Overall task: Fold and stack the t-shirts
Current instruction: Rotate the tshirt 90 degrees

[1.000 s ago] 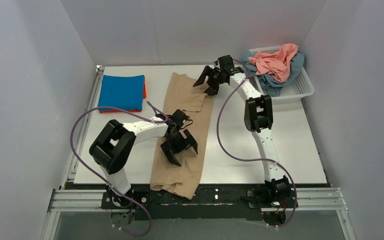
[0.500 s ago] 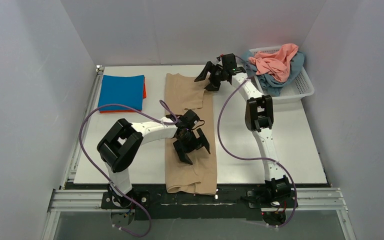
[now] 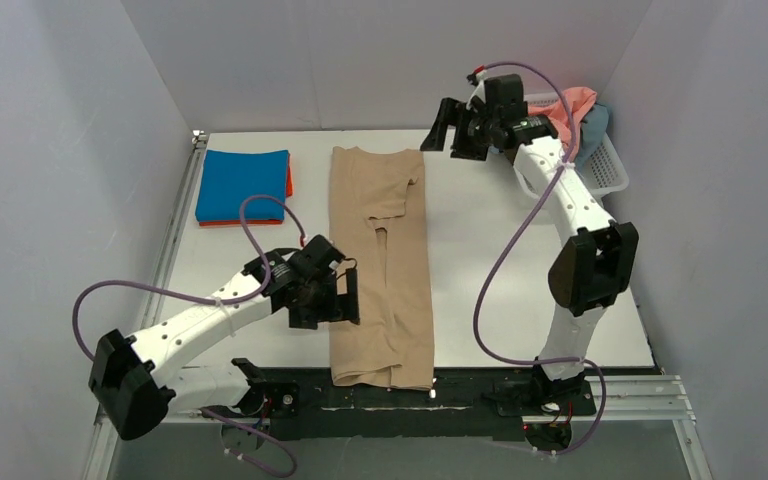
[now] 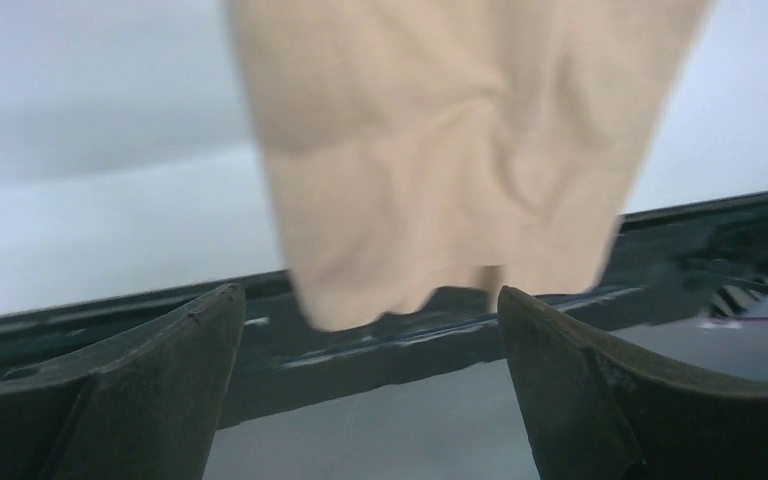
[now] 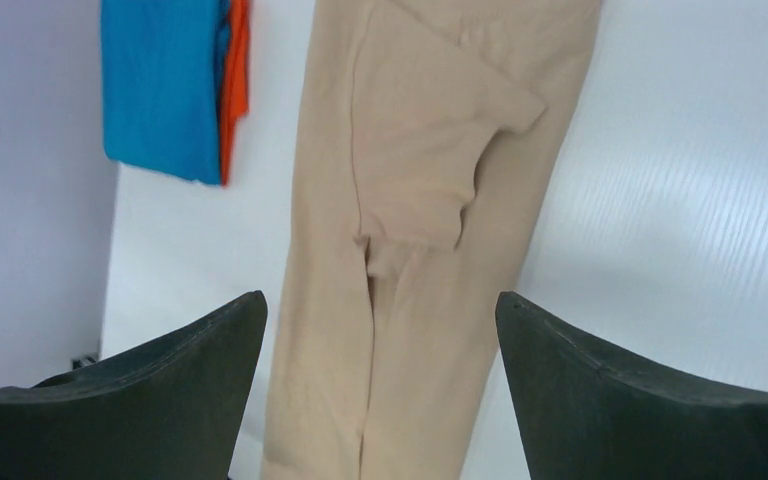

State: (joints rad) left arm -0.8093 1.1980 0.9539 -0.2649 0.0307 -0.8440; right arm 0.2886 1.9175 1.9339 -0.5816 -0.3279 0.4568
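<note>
The tan-beige t-shirt's near corner (image 3: 337,382) (image 4: 324,323) is on the side towards the bright blue shirt. My left gripper goes there next and closes on it.
A tan-beige t-shirt (image 3: 380,265) lies folded into a long strip down the middle of the table, its near end hanging over the front edge; it also shows in the left wrist view (image 4: 460,150) and the right wrist view (image 5: 430,230). A bright blue shirt (image 3: 243,184) lies folded on an orange-red one (image 3: 289,180) at the back left. A salmon-pink shirt (image 3: 572,105) and a teal-blue one (image 3: 597,122) lie in the basket. My left gripper (image 3: 332,297) is open and empty just left of the strip. My right gripper (image 3: 452,128) is open and empty, raised above the table's back right.
The white lattice basket (image 3: 612,172) stands at the back right corner, partly hidden by my right arm. White walls close in the table on three sides. A black frame rail (image 3: 460,392) runs along the front edge.
My left gripper has drawn back off the tan strip to its left side and the arm has lowered. My right gripper has lifted away from the strip's far end toward the basket. The strip lies straighter.
</note>
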